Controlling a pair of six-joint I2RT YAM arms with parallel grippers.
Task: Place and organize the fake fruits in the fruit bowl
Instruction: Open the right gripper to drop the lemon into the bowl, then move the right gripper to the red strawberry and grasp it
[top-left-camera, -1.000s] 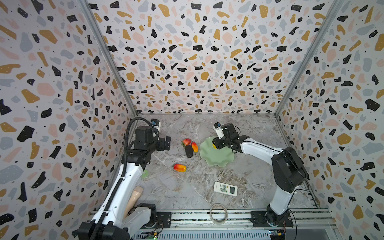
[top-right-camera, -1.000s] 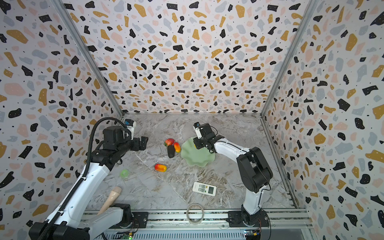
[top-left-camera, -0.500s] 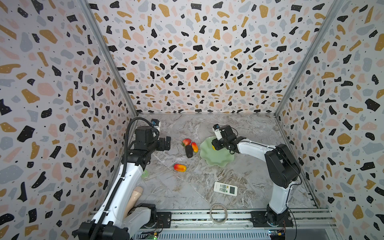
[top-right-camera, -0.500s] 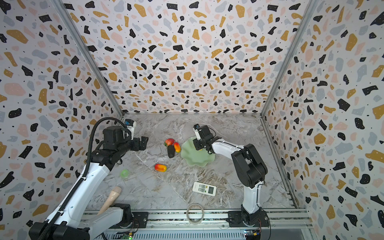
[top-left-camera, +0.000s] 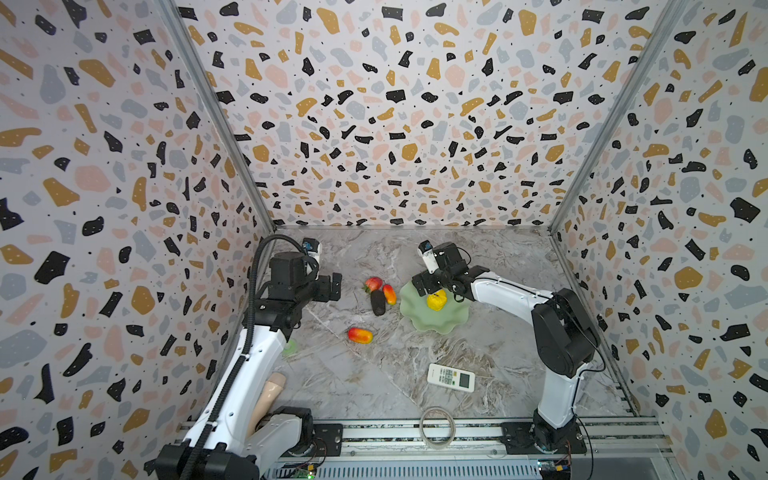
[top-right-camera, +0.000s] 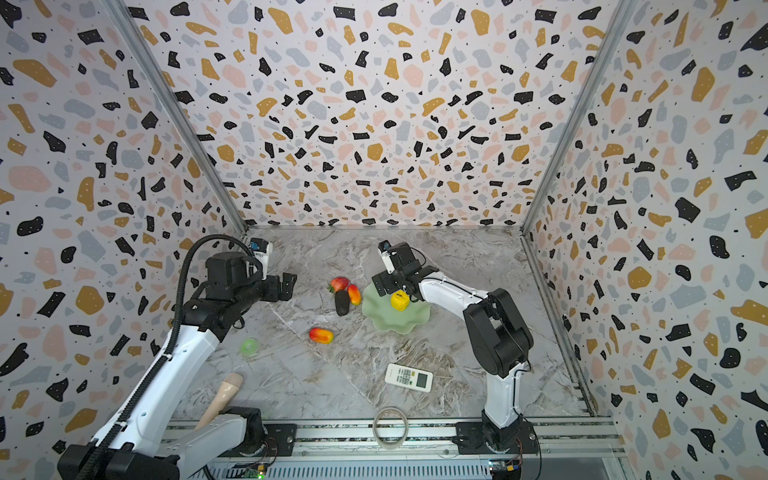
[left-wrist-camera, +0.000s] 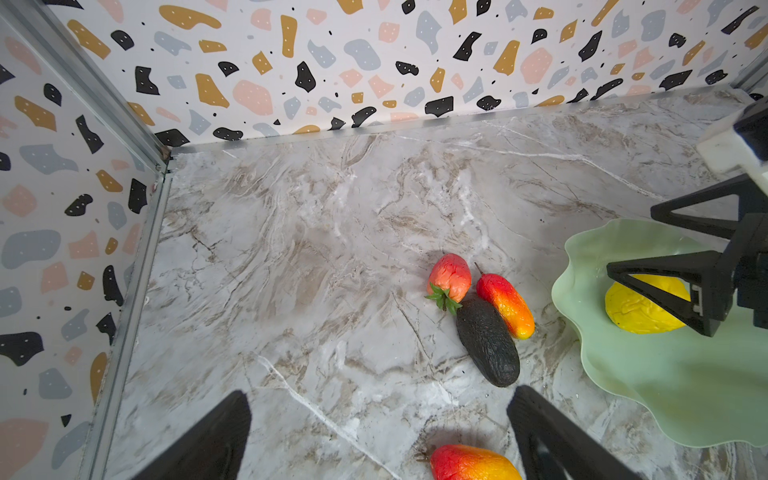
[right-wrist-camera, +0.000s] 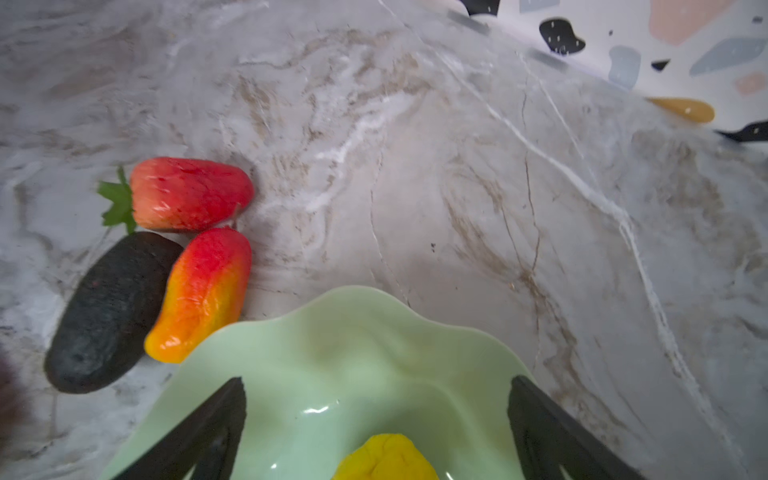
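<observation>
The robot's right gripper will next close on the red body (top-left-camera: 373, 283) (right-wrist-camera: 193, 194) of the strawberry, which is touching the black oval beside the fruit bowl.
The mint-green fruit bowl (top-left-camera: 432, 322) (top-right-camera: 395, 322) stands mid-table. A lumpy yellow fruit (top-left-camera: 436, 300) (right-wrist-camera: 386, 457) lies in it. My right gripper (top-left-camera: 428, 284) (right-wrist-camera: 376, 386) hangs open just over the bowl's far-left rim, its fingers on either side of the yellow fruit and apart from it. Left of the bowl, a strawberry (top-left-camera: 374, 284), a black oval (top-left-camera: 377, 302) and a red-orange oval (top-left-camera: 389, 294) touch one another. Another red-orange oval (top-left-camera: 360, 335) (left-wrist-camera: 473, 463) lies nearer the front. My left gripper (top-left-camera: 334, 286) (left-wrist-camera: 378, 399) is open and empty, held above the table left of the fruits.
A white remote (top-left-camera: 451, 377) lies front right of centre and a clear tape ring (top-left-camera: 436, 422) sits on the front rail. A small green ring (top-right-camera: 249, 346) and a beige handle (top-right-camera: 224, 395) lie beside the left arm. Patterned walls close three sides.
My right gripper has opened and the yellow fruit now lies free in the bowl. The right arm's elbow has swung back. The left arm has not moved.
</observation>
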